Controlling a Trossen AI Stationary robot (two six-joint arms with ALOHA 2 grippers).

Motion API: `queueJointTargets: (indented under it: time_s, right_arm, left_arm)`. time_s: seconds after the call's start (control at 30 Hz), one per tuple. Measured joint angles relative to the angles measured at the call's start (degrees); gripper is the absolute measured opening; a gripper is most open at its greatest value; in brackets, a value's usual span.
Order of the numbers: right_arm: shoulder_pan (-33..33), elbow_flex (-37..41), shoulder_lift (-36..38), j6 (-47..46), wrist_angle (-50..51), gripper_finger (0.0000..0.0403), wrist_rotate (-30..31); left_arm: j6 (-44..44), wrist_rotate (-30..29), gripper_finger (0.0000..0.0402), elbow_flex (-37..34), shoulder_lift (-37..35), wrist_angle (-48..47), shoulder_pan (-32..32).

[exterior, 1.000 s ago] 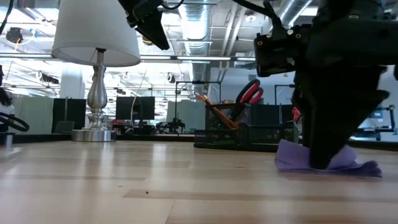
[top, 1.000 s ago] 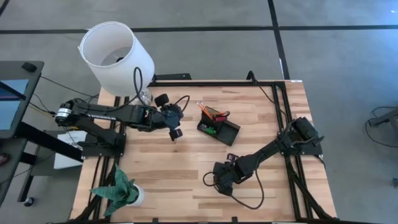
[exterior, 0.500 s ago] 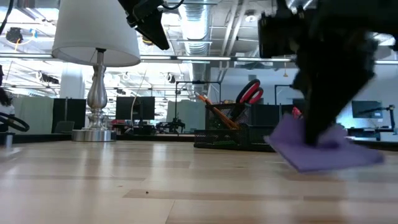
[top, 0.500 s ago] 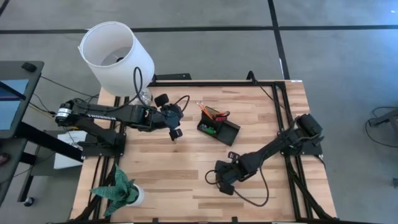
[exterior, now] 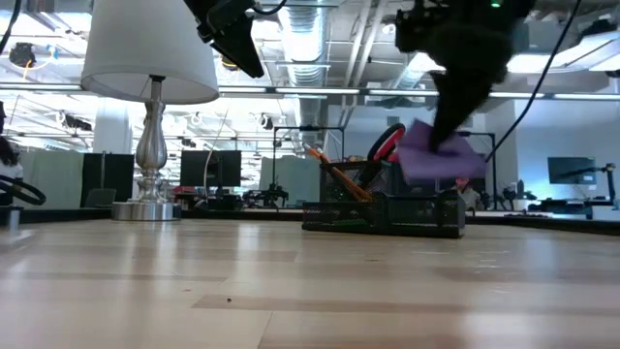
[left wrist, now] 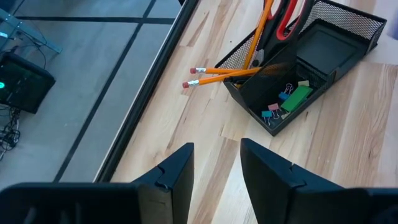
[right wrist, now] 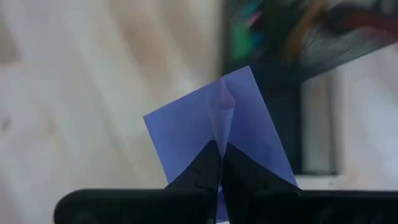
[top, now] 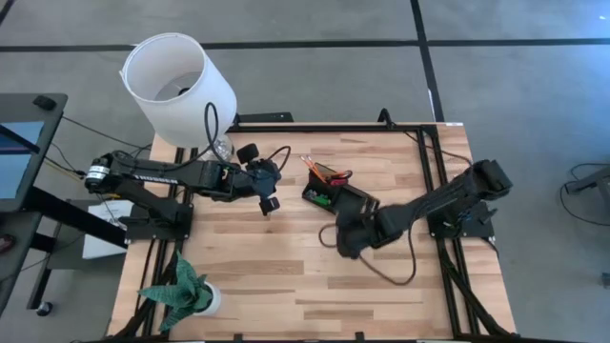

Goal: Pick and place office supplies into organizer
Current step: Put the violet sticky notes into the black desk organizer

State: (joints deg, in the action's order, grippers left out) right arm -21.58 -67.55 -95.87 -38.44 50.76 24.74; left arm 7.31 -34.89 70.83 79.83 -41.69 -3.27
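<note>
The purple note pad hangs creased and crooked by the organizer's empty section [top: 356,198], so the robot's right gripper needs to drop it in, then press it flat with closed fingers.
The black organizer [top: 335,198] stands mid-table with red-handled scissors [left wrist: 289,15] and orange pencils [left wrist: 224,73] upright in its back section; small coloured clips [left wrist: 287,102] lie in a front compartment. My right gripper [top: 345,238] is just on the near side of the organizer, shut on the purple note pad [right wrist: 217,134]. The low view shows the pad [exterior: 438,155] in the air in front of the organizer [exterior: 383,208]. My left gripper [left wrist: 216,163] is open and empty, hovering to the organizer's left [top: 269,202]. My right gripper pinches the purple pad between its two fingers near the middle of the sheet, where it puckers into a crease [right wrist: 221,109]. The pad is lifted clear of the table and hangs tilted below the fingers [exterior: 450,121], at about the organizer's top height.
A lamp with a white shade [top: 176,86] stands at the far left corner, its base [exterior: 145,208] on the table. A green paper plant [top: 181,291] is at the near left corner. Black frame rails [top: 429,181] run along the right side. Bare wood lies near the front.
My right gripper has risen from the table's near part and gone toward the far edge, up to the organizer. The purple pad, which lay on the table under the fingers, is lifted clear and carried along, tilted.
</note>
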Motion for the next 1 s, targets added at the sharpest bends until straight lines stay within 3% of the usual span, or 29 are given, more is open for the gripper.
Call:
queueJointTargets:
  time_s: [0.2, 0.37, 0.77, 1.0]
  right_arm:
    - [5.50, -0.11, 4.94, 2.93, -0.39, 0.0006, 6.59]
    - [11.68, -0.15, 5.46, -1.78, 0.68, 0.0004, 0.42]
    - [18.98, 1.11, -3.87, -2.03, 0.47, 0.0007, -5.39]
    - [20.28, 1.01, -5.68, -0.02, 0.25, 0.0051, -6.43]
  left_arm:
    - [0.00, 0.00, 0.0128, 0.00, 0.02, 0.00, 0.00]
    - [0.00, 0.00, 0.0128, 0.00, 0.01, -0.02, 0.00]
    - [0.92, 1.38, 0.0128, 0.00, 0.01, -0.11, -0.02]
    - [0.92, 1.36, 0.0128, 0.00, 0.01, -0.11, -0.01]
